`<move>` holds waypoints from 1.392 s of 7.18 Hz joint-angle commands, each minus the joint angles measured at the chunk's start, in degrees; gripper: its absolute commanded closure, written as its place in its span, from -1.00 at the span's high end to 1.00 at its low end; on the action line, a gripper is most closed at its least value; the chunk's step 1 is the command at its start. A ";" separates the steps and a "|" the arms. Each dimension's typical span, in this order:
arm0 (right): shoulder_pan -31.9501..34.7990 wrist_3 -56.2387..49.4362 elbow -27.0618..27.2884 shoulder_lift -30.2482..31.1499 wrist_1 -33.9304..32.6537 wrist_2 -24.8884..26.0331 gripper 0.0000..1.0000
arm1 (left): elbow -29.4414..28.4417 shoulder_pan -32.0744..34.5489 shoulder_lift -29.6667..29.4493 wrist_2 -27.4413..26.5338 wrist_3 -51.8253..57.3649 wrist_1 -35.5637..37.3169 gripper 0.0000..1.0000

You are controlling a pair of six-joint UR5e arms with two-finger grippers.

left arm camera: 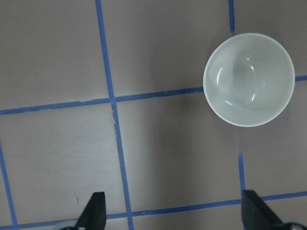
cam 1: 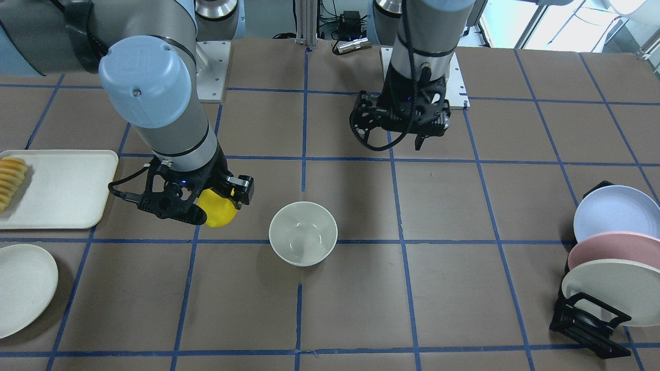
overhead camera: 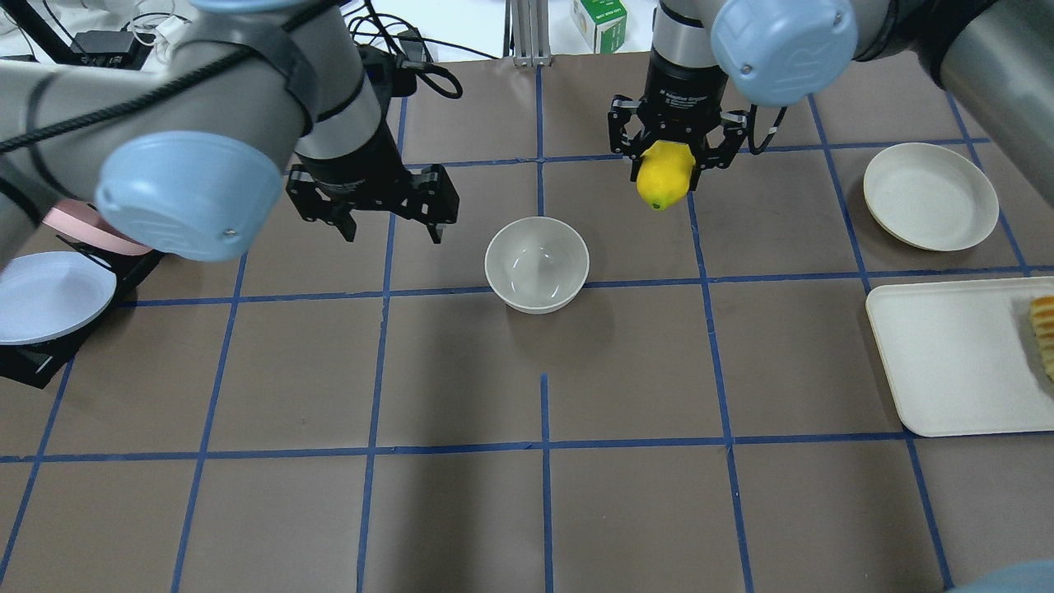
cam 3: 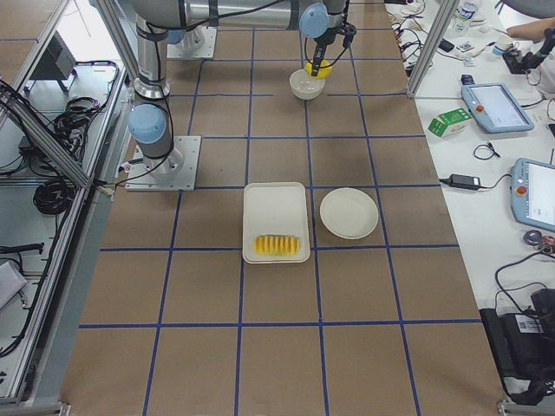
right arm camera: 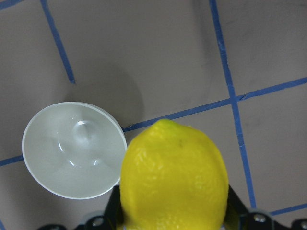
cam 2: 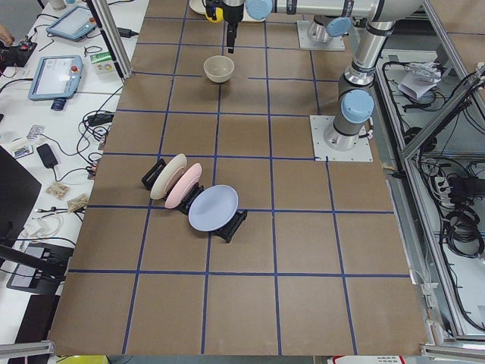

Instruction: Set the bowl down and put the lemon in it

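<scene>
My right gripper needs to release the yellow lemon on the inside bottom of the empty cream-white bowl (cam 1: 303,240) (right arm camera: 77,146). The lemon is now held above the table.
The cream-white bowl (overhead camera: 537,263) stands upright and empty at the table's middle; it also shows in the front view (cam 1: 303,233), the left wrist view (left arm camera: 248,79) and the right wrist view (right arm camera: 74,149). My right gripper (overhead camera: 665,175) is shut on the yellow lemon (overhead camera: 664,176) and holds it above the table, to the right of the bowl and beyond it. The lemon fills the right wrist view (right arm camera: 173,179) and shows in the front view (cam 1: 217,208). My left gripper (overhead camera: 390,229) is open and empty, raised to the left of the bowl.
A white tray (overhead camera: 955,362) with ridged orange-yellow sliced food (overhead camera: 1044,329) lies at the right, with a flat cream plate (overhead camera: 929,196) beyond it. A black rack (cam 1: 588,319) with upright plates (cam 1: 616,214) stands at the robot's left.
</scene>
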State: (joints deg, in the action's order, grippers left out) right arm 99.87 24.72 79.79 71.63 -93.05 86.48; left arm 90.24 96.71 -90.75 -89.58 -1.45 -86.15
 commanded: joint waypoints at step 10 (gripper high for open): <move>10.61 2.09 2.04 -13.53 -14.79 -1.58 -1.00 | -2.78 -4.77 1.45 0.71 -1.72 -2.09 1.00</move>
State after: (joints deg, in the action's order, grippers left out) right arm 109.72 26.88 81.79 59.18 -107.36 84.91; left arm 87.49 91.82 -89.40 -89.49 -3.21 -88.29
